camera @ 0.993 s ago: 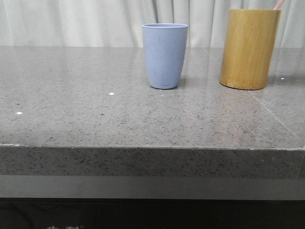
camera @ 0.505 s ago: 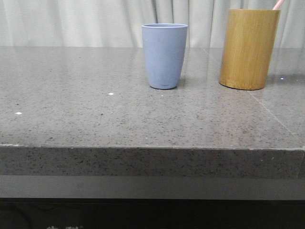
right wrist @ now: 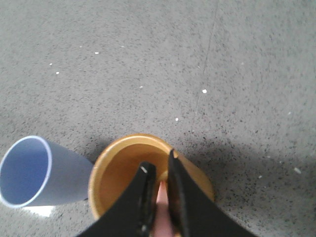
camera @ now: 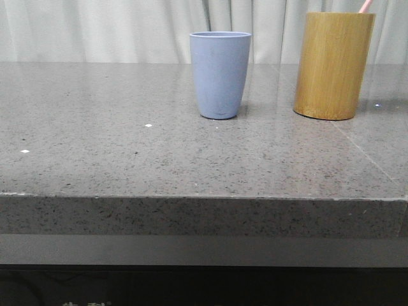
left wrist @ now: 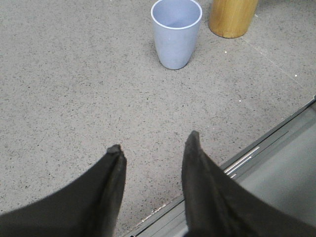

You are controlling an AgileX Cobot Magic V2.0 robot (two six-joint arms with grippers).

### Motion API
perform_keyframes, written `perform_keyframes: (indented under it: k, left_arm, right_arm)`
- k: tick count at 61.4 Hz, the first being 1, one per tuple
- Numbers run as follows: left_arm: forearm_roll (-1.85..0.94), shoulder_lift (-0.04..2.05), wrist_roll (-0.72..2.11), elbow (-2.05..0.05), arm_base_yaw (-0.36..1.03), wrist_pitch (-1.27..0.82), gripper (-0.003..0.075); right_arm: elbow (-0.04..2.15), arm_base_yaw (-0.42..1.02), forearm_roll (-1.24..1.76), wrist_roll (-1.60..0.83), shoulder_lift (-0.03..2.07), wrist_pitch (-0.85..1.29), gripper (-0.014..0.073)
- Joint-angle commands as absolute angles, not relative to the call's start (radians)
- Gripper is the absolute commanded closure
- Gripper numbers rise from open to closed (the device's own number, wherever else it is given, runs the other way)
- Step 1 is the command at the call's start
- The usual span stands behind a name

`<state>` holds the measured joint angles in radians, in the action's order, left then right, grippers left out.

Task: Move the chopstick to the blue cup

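Observation:
The robot's right gripper needs to release the pink chopstick inside the blue cup [right wrist: 48, 172], against the cup's rim on the side facing the bamboo holder. The chopstick still runs down into the holder.
The pale blue cup [camera: 220, 74] stands upright at the middle back of the grey stone table [camera: 127, 159], with nothing visible inside it [left wrist: 176, 32]. To its right stands the yellow-brown bamboo holder [camera: 333, 65]. A pink chopstick tip [camera: 365, 6] pokes out above the holder's rim. Right over the holder's mouth [right wrist: 116, 173], my right gripper [right wrist: 159, 162] is shut on the chopstick [right wrist: 161, 207], which runs down into the holder. The blue cup [right wrist: 29, 173] sits beside the holder. My left gripper [left wrist: 154, 143] hangs open and holds nothing, over the table's near edge, well short of the cup.
The table's front edge [left wrist: 256, 143] runs just under the left gripper, with a metal rail [left wrist: 244, 160] below it. White curtains [camera: 95, 29] close off the back. Small white specks [camera: 148, 125] dot the tabletop.
The chopstick's tip above the holder has shifted slightly to the left. The cup and holder have not moved.

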<state>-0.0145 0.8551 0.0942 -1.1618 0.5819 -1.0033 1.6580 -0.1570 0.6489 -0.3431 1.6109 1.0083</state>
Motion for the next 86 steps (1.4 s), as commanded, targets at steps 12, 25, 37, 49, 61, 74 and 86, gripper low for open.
perform_keyframes:
  k: [12, 25, 37, 49, 61, 74, 86]
  left_arm:
    - [-0.017, 0.854, 0.086, -1.187, 0.588, -0.935, 0.0436]
    - [-0.017, 0.854, 0.086, -1.187, 0.588, -0.935, 0.0436]
    - [-0.017, 0.854, 0.086, -1.187, 0.588, -0.935, 0.0437]
    - [-0.017, 0.854, 0.086, -1.187, 0.588, -0.941, 0.0436]
    - [-0.017, 0.854, 0.086, -1.187, 0.588, -0.941, 0.0436]
    - [-0.017, 0.854, 0.086, -1.187, 0.588, -0.941, 0.0436]
    - [-0.017, 0.854, 0.086, -1.187, 0.588, -0.941, 0.0436]
  right_arm:
    - [2.015, -0.154, 0.606, -0.356, 1.565, 1.194, 0.0661]
    - [2.123, -0.09, 0.605, -0.352, 1.507, 1.199, 0.0652]
    - [2.121, 0.058, 0.585, -0.352, 1.486, 1.148, 0.0652]
    - [2.076, 0.255, 0.402, -0.352, 1.519, 1.066, 0.0652]
    - [2.013, 0.372, 0.314, -0.352, 1.585, 0.982, 0.0652]
    - [2.003, 0.385, 0.316, -0.352, 1.68, 0.946, 0.0652]
    - [2.003, 0.385, 0.336, -0.352, 1.747, 0.918, 0.0648]
